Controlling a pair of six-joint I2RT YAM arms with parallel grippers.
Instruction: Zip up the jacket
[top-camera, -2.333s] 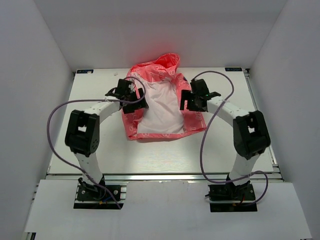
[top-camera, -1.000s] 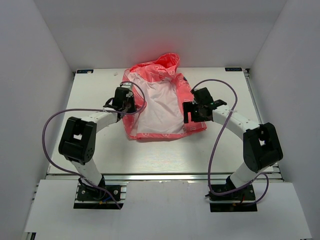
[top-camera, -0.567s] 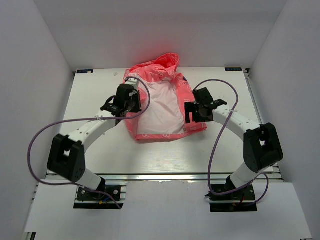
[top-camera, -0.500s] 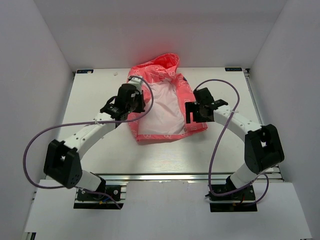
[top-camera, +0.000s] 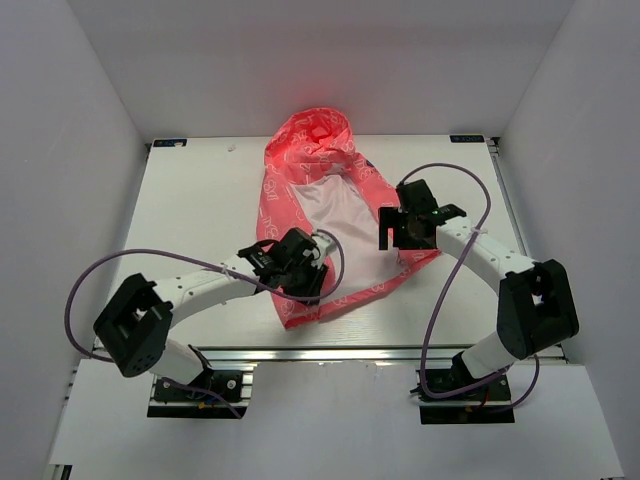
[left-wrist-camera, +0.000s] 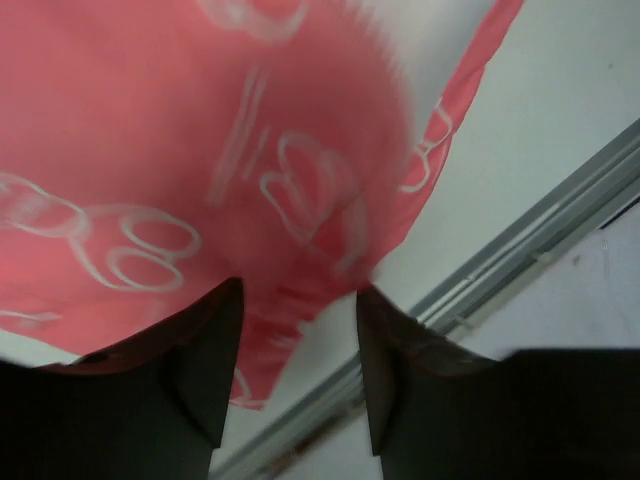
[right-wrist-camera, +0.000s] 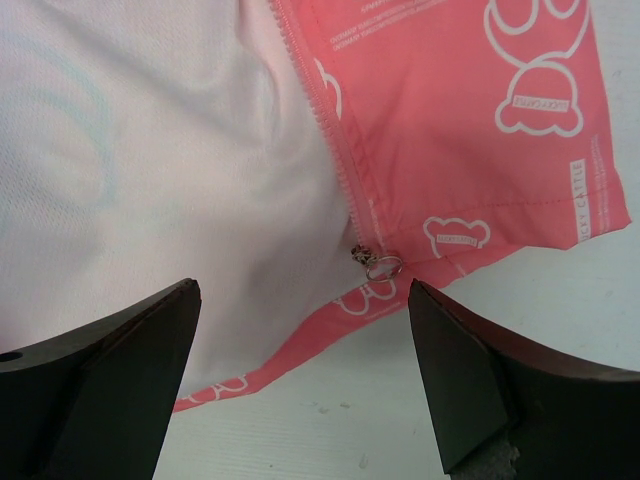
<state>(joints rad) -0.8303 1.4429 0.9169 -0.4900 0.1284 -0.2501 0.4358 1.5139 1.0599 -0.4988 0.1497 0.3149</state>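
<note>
The slider with its ring pull lies at the bottom end of the jacket's zipper (top-camera: 401, 264) (right-wrist-camera: 370, 258), and my right gripper should close there.
The coral-pink jacket (top-camera: 300, 160) lies open on the table, white lining (top-camera: 330, 205) up, hood toward the back. Its lower left hem is drawn toward the near edge. My left gripper (top-camera: 303, 272) sits over that hem; in the left wrist view (left-wrist-camera: 298, 292) its fingers stand apart with blurred pink fabric (left-wrist-camera: 150, 150) at their tips and table showing between them. My right gripper (top-camera: 403, 230) hovers wide open over the right front panel; in the right wrist view (right-wrist-camera: 302, 290) the zipper slider with its ring pull (right-wrist-camera: 374, 262) lies just beyond the fingers, at the bottom of the zipper teeth (right-wrist-camera: 330, 130).
The aluminium rail (top-camera: 320, 352) runs along the table's near edge and shows close by in the left wrist view (left-wrist-camera: 520, 250). Purple cables loop beside both arms. White walls enclose the table on three sides.
My left arm swung from the jacket's left shoulder down to its lower hem. The jacket's left side shifted and stretched toward the near edge. My right gripper moved slightly right.
</note>
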